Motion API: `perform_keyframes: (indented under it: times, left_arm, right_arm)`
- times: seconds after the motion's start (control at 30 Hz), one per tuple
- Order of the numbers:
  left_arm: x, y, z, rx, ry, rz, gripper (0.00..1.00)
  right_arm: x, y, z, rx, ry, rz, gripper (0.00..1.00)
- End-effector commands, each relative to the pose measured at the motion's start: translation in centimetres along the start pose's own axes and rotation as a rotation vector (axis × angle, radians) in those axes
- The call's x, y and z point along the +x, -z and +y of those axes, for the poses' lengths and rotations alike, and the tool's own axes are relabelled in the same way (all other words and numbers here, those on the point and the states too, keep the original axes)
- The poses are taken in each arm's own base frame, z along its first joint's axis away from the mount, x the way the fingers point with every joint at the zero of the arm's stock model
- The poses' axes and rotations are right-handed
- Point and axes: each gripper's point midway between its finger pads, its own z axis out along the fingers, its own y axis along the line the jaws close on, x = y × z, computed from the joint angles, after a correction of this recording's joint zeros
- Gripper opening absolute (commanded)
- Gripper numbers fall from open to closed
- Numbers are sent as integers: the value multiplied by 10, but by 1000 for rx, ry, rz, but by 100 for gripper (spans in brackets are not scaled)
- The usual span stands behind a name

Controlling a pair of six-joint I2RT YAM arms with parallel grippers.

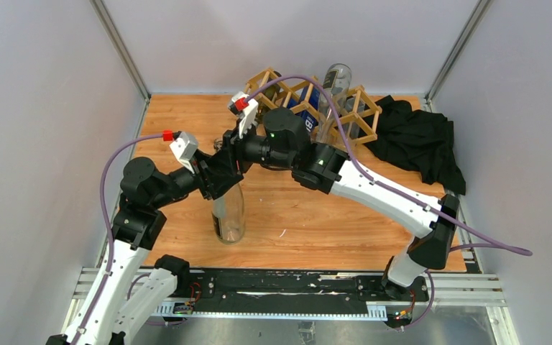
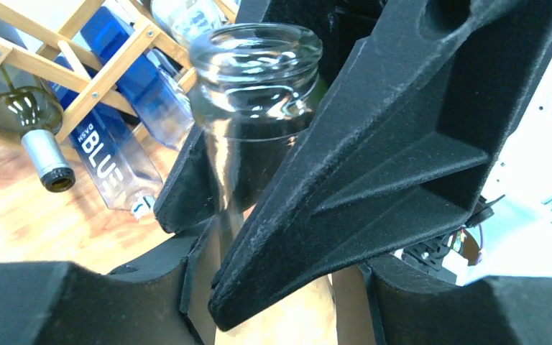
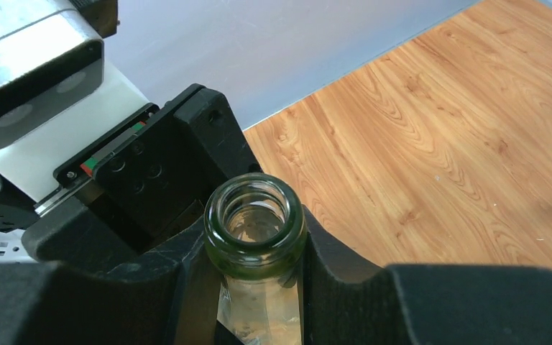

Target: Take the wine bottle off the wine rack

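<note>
My left gripper will let go of the wine bottle on the table (image 1: 224,129), beside the end of the rack where the green bottle is.
The wine bottle (image 1: 228,215), clear greenish glass with an open mouth (image 3: 255,226), is held tilted in the air above the wooden table, in front of the wine rack (image 1: 309,100) and apart from it. My right gripper (image 3: 255,248) is shut on the top of its neck, just under the lip. My left gripper (image 2: 273,287) comes in from the left and is shut on the neck lower down, below the right gripper's fingers (image 2: 402,144). Seen from above, both grippers (image 1: 223,169) meet at the neck and hide it.
The wooden lattice rack (image 2: 79,79) at the back still holds a blue bottle (image 2: 115,144), a green bottle with a silver neck (image 2: 25,115) and a clear bottle (image 1: 336,75). A black cloth (image 1: 417,140) lies at the back right. Grey walls close three sides.
</note>
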Motion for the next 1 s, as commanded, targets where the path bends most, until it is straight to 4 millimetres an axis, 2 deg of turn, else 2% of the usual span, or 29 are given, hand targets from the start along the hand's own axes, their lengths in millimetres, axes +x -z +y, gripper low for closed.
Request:
perform_keyframes:
  times: [0.0,0.07,0.1,0.13,0.17,0.23,0.27,0.4,0.57,0.8,0.97]
  left_arm:
    - [-15,-3,-1,4,6,-46,26]
    - [-15,-3,0,0,6,-44,12]
    - [-14,-2,0,-1,3,-39,6]
    - [-14,-2,0,-4,-1,-36,1]
    - [-13,-2,1,-6,-5,-35,0]
    - [-14,-2,0,-6,-11,-34,0]
    - [-15,-1,0,-6,-13,-36,0]
    - [-17,-2,0,-6,-25,-43,0]
    - [-19,-1,3,-18,-55,-48,0]
    - [-27,0,8,-45,-135,-54,0]
    - [-35,-7,26,-94,-224,-20,0]
  right_arm:
    - [-78,39,52,-144,-7,-251,0]
    - [-79,44,51,-136,-8,-260,1]
    - [-79,47,50,-131,-10,-263,7]
    - [-78,48,49,-124,-15,-264,16]
    - [-77,50,49,-121,-22,-264,32]
    - [-75,53,48,-124,-48,-259,51]
    - [-73,54,49,-130,-57,-254,55]
    - [-62,55,47,-147,-105,-216,59]
    - [-50,55,44,-141,-131,-180,58]
    - [-56,70,33,-85,-126,-205,62]
    - [-58,89,5,53,-115,-220,68]
